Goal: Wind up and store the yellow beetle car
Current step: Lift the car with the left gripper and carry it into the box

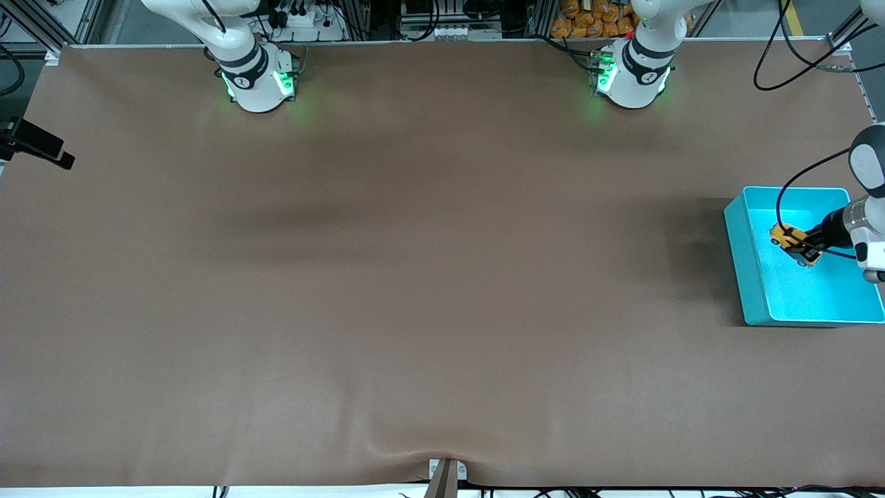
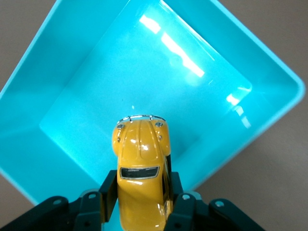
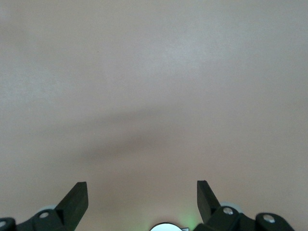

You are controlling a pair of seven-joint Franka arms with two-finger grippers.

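Next, I let go of the yellow beetle car with my left gripper on the turquoise bin's bottom, near the bin's side point(image 1: 788, 261) point(image 2: 122, 89) that faces the open table.
The yellow beetle car point(image 1: 794, 242) hangs over the inside of the turquoise bin point(image 1: 745, 271), which stands at the left arm's end of the table. My left gripper point(image 1: 807, 246) is shut on it. In the left wrist view the black fingers point(image 2: 109, 188) press both flanks of the yellow beetle car point(image 2: 141, 156), whose nose points to the top of the picture. My right gripper point(image 3: 141, 191) is open, with only bare brown table below and nothing between its fingers point(image 3: 77, 195). The front view shows both arms' bases.
Brown cloth point(image 1: 415, 277) covers the whole table. My black right gripper juts over the edge at the right arm's end. A small clamp point(image 1: 446, 476) sits at the table's near edge. A black cable point(image 1: 785, 200) loops above the bin.
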